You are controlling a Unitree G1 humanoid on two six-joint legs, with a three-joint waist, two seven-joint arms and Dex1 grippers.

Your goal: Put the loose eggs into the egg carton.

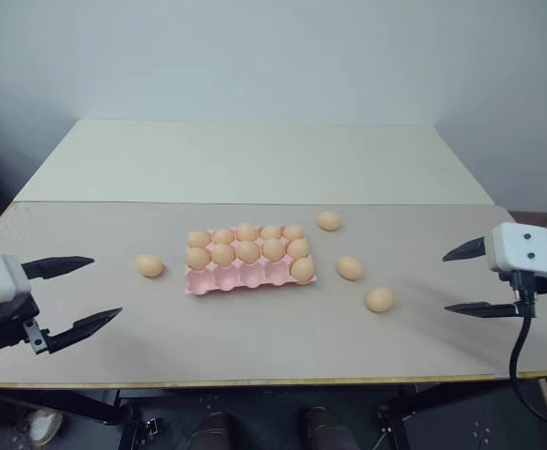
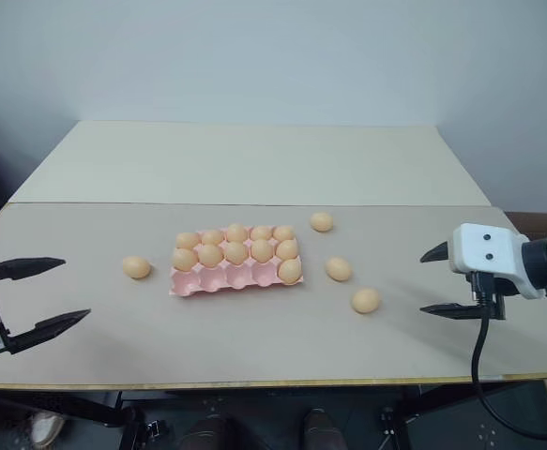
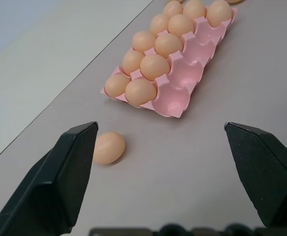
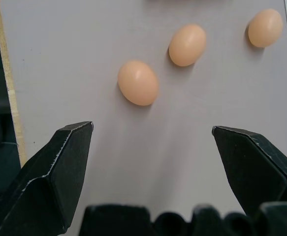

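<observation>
My right gripper is going to close around the middle of the loose egg (image 1: 379,299) (image 4: 138,83) that lies nearest to the front edge of the table.
The pink egg carton (image 1: 240,277) lies at the table's middle, with several eggs in its back two rows and one egg (image 1: 302,269) in the right end of the front row; the other front cups are bare. One loose egg (image 1: 149,265) rests left of the carton. Three loose eggs lie to its right: one at the back (image 1: 328,220), one in the middle (image 1: 349,268) and one nearest the front (image 1: 379,299). My left gripper (image 1: 107,286) hovers open at the left, well short of the left egg (image 3: 109,147). My right gripper (image 1: 446,281) hovers open at the right, apart from the nearest egg (image 4: 138,82).
The tabletop has a cream back section (image 1: 254,159) and a grey-beige front section whose front edge (image 1: 254,382) runs close below both grippers. A black cable (image 1: 517,347) hangs from my right wrist. A plain wall stands behind.
</observation>
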